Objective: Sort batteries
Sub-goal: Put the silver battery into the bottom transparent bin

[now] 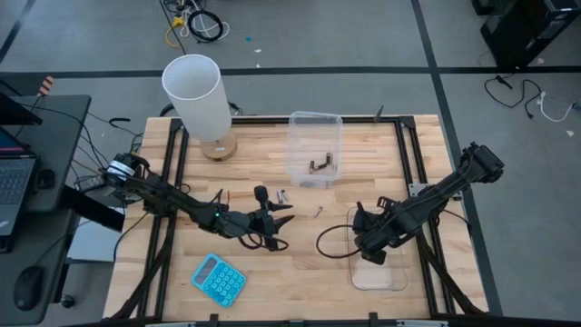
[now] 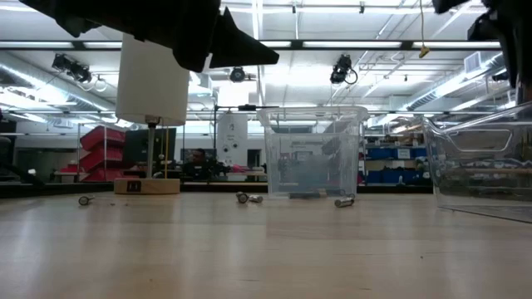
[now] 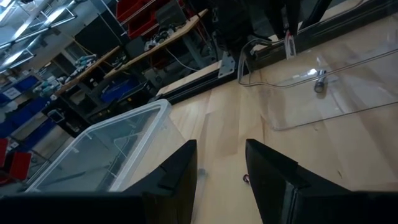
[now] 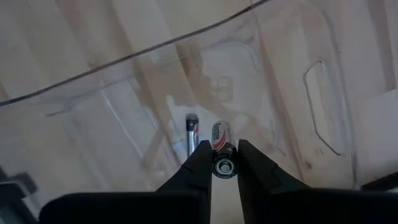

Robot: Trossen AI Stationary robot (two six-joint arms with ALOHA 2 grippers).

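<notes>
Next, I let go of the battery with my right gripper on the near clear tub's bottom, beside the thin silvery battery (image 1: 371,258) (image 4: 225,134).
My right gripper (image 1: 365,238) hangs over the near clear tub (image 1: 381,272) at the table's right, shut on a battery (image 4: 222,140). A thin silvery battery (image 4: 191,127) lies on that tub's floor below it. The far clear tub (image 1: 315,145) holds a few dark batteries (image 1: 320,165). Loose batteries (image 1: 283,195) (image 1: 318,212) lie on the wood between the tubs. My left gripper (image 1: 283,225) hovers open and nearly level left of centre, above the table, nothing between its fingers (image 3: 177,180). My right gripper pinches the battery's round sides (image 4: 222,152) between its two fingers, close to their free ends. The fingers come from above, pointing down, and the battery stands roughly along them, one end cap (image 4: 224,166) facing the wrist camera. It hangs clear, above the tub's floor.
A white lamp on a wooden base (image 1: 195,91) stands at the far left. A blue calculator (image 1: 218,280) lies near the front edge. In the low view, loose batteries (image 2: 83,200) (image 2: 248,198) (image 2: 343,201) dot the table. A black cable (image 1: 331,238) loops beside the near tub.
</notes>
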